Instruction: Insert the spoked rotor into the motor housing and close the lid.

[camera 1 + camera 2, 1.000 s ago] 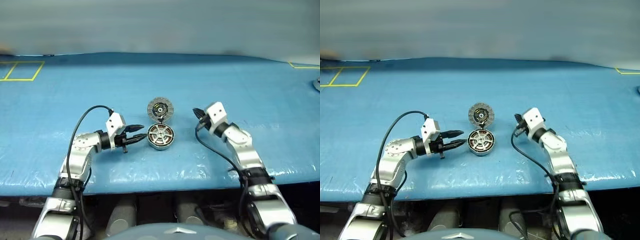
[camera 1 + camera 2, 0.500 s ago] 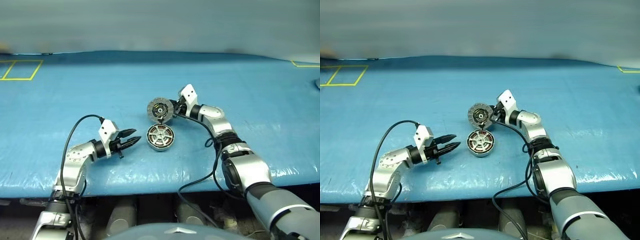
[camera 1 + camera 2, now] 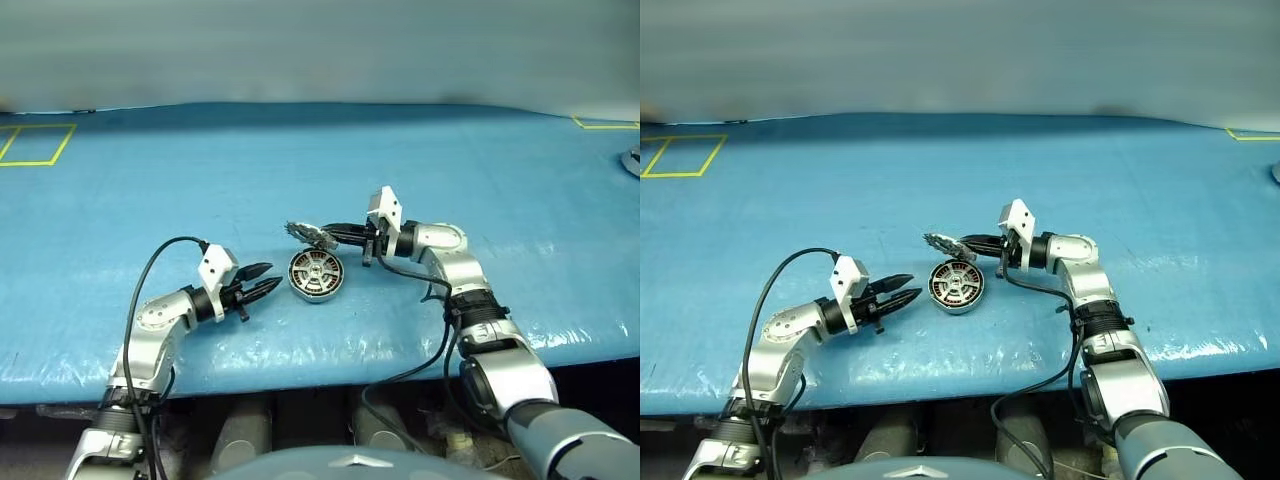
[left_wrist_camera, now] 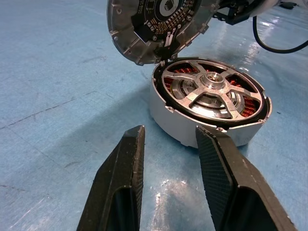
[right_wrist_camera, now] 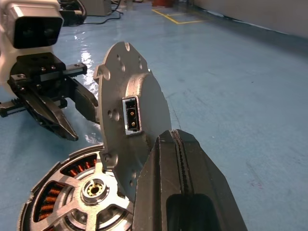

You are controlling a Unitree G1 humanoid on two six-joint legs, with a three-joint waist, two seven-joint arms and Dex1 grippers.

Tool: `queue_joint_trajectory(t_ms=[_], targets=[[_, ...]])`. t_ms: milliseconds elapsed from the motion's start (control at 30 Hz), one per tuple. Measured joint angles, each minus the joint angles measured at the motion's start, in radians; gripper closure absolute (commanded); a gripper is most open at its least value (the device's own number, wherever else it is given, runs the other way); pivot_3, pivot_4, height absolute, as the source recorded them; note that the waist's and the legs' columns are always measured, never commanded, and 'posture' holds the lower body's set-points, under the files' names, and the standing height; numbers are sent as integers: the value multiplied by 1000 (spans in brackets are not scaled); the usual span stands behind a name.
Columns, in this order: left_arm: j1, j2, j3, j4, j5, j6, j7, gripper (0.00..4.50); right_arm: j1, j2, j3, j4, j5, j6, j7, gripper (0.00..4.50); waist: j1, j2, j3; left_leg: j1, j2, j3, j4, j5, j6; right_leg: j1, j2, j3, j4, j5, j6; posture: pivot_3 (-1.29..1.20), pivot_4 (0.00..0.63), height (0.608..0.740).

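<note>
Next, my right gripper lets go of the lid, flat over the spoked rotor's silvery middle (image 3: 315, 271) (image 5: 94, 189), on top of the grey motor housing.
The motor housing (image 3: 316, 275) is a grey puck on the blue sheet with copper windings inside. The spoked rotor (image 4: 211, 79) sits in it, a black ring with silvery spokes and a hub. The lid (image 3: 308, 236) is joined to the housing's far rim by a short cable and stands tilted up, its ribbed inner face (image 4: 154, 24) leaning over the housing. My right gripper (image 3: 330, 235) is shut, and its tip rests against the lid's outer face (image 5: 132, 130). My left gripper (image 3: 268, 283) is open and empty. It is just left of the housing, fingers (image 4: 122, 183) pointing at the housing's side wall (image 4: 163, 113) without touching.
A blue plastic sheet (image 3: 200, 190) covers the table, whose front edge (image 3: 320, 370) is close to me. Yellow tape marks lie at the far left (image 3: 30, 145) and far right (image 3: 605, 125). A grey object (image 3: 632, 160) sits at the right edge.
My right gripper has swung left behind the lid. The lid, lying open flat before, is now tipped up over the housing. The left gripper has hardly moved.
</note>
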Motion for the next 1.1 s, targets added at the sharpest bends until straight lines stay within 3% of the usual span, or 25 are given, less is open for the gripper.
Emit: queue_joint_trajectory(t_ms=[233, 500, 633, 733, 833, 1100], targets=[[16, 3, 16, 1, -3, 0, 18, 2754, 140, -32, 70, -196, -9, 24, -7, 4500, 1, 0, 0, 0, 0, 0, 0, 0, 0, 0, 0, 0, -1, -2, 3, 0, 150, 740], [40, 17, 28, 1, -5, 1, 39, 2754, 197, -28, 129, -212, -70, -47, -87, 4500, 4, 0, 0, 1, 0, 0, 0, 1, -1, 1, 0, 0, -1, -2, 5, 0, 150, 740], [44, 18, 28, 1, -7, 1, 43, 2754, 220, -12, 133, -211, -136, -163, -215, 4500, 3, 0, 0, 2, 1, 1, 0, 1, -1, 1, 0, 0, 0, -2, 5, 0, 150, 740], [46, 13, 27, 1, -7, 1, 49, 2754, 211, -4, 126, -229, -154, -97, -297, 4500, 4, 0, 0, 1, 1, 1, 0, 2, -2, 1, 0, 0, 0, -2, 5, 0, 150, 740], [48, 8, 26, 1, -9, 1, 51, 2720, 229, 17, 111, -270, -97, -14, -306, 3852, 9, 0, 0, 1, 1, 0, 0, 2, -2, 1, 0, 0, 0, -1, 4, 0, 150, 740], [43, 0, 7, 1, -18, 1, 13, 2720, 312, 59, 122, -416, -17, 95, -314, 1273, 18, 0, 0, 0, 1, 0, -2, 1, -1, 2, 0, 0, -7, 0, 6, 0, 150, 740]])
